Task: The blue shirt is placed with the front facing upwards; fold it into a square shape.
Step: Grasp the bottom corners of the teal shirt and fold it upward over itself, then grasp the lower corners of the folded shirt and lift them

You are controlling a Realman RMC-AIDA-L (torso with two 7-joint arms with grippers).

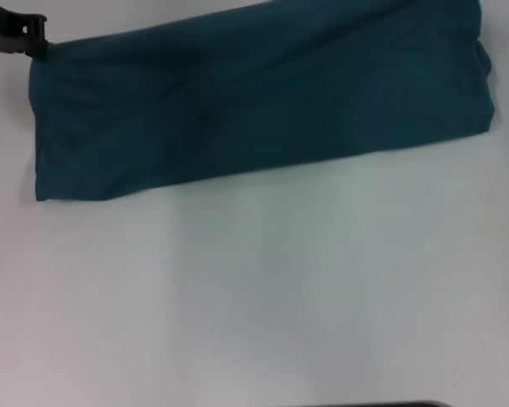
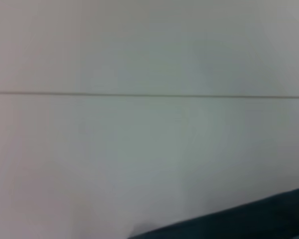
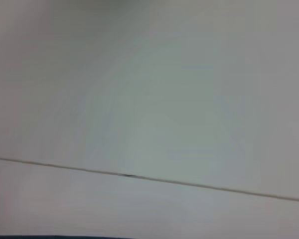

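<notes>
Next, my right gripper releases the edge of the blue shirt at the folded shirt's far corner (image 1: 431, 9) opposite my left gripper. The shirt lies across the table's far side.
The blue shirt (image 1: 254, 97) lies on the white table (image 1: 263, 288) as a long folded band across the far side, running from far left to far right, with plain cloth facing up and no lettering showing. My left gripper (image 1: 30, 38) is at the far left, right at the band's far-left corner, which rises slightly toward it. In the left wrist view, an edge of the shirt (image 2: 259, 219) shows against the table. The right gripper is out of sight in every view.
A thin seam crosses the table surface (image 2: 149, 93) and shows again in the right wrist view as a seam (image 3: 149, 178). A dark strip (image 1: 382, 404) sits at the table's near edge.
</notes>
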